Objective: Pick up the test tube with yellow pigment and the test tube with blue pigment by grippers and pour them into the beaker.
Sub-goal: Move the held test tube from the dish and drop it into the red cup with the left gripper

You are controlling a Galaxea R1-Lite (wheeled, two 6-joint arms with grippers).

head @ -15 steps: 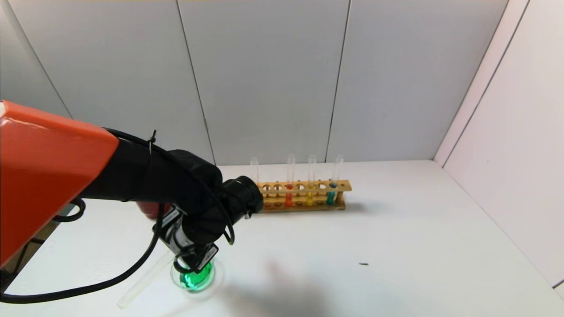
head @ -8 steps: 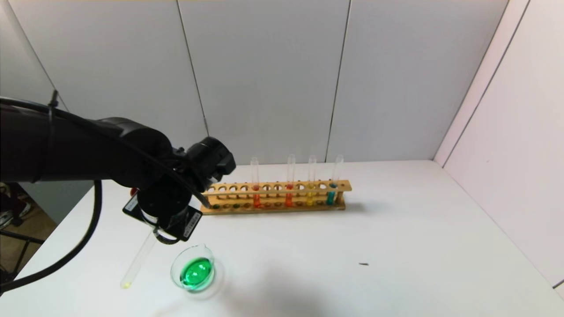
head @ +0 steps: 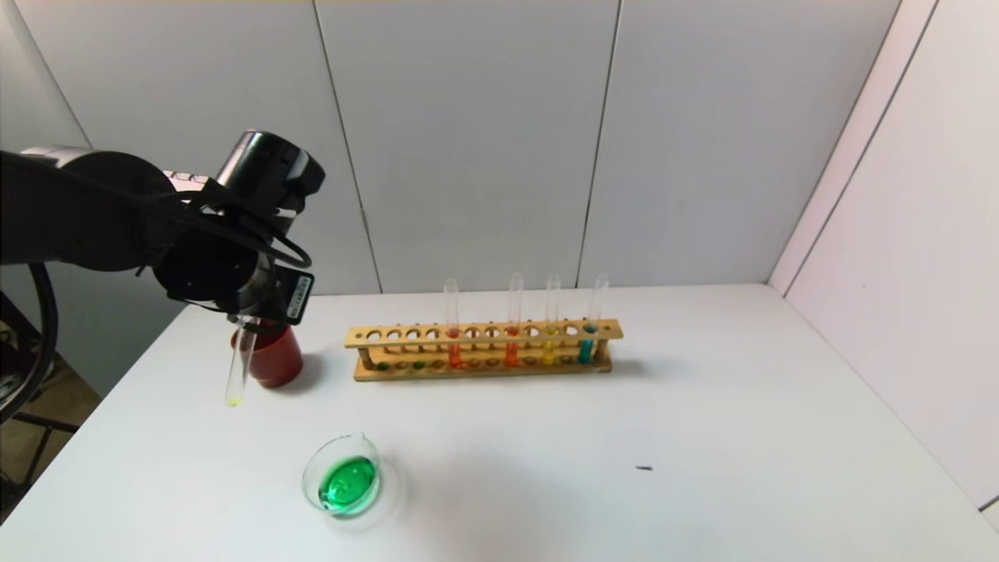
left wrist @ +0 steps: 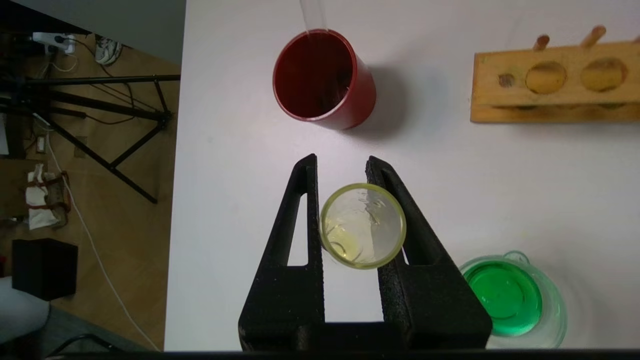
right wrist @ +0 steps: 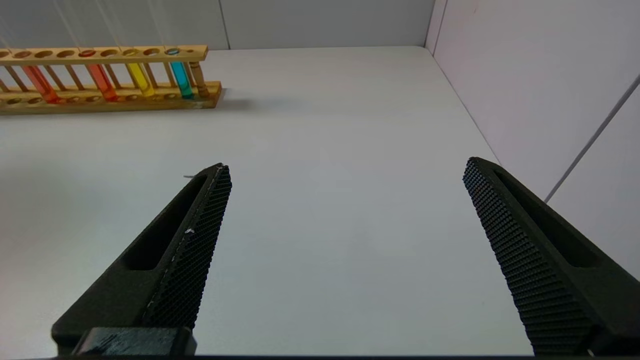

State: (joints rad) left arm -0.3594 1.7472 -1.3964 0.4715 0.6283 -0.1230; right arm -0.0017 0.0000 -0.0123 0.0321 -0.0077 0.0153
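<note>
My left gripper will let go of the test tube with yellow pigment inside the dark red cup (head: 271, 329) (left wrist: 327, 63) next to the clear tube.
My left gripper (head: 248, 316) is shut on the test tube with yellow pigment (head: 236, 367) and holds it upright above the table, just in front of the dark red cup. The tube is almost empty, with a little yellow at its bottom. In the left wrist view the fingers (left wrist: 400, 200) clamp its rim (left wrist: 362, 225). The beaker (head: 349, 484) holds green liquid and stands to the front right of that gripper; it also shows in the left wrist view (left wrist: 510, 295). A second yellow tube (head: 550, 332) and a blue tube (head: 589, 332) stand in the rack. My right gripper (right wrist: 345, 167) is open and empty over bare table.
The wooden rack (head: 484, 349) stands at mid-table with two orange-red tubes (head: 511, 343). The dark red cup (head: 273, 359) sits at the left with a clear tube (left wrist: 312, 15) in it. The left table edge is near. A small dark speck (head: 644, 468) lies at the right.
My left arm has risen and swung back and left, away from over the beaker. The tube has gone from tilted over the beaker to upright near the red cup.
</note>
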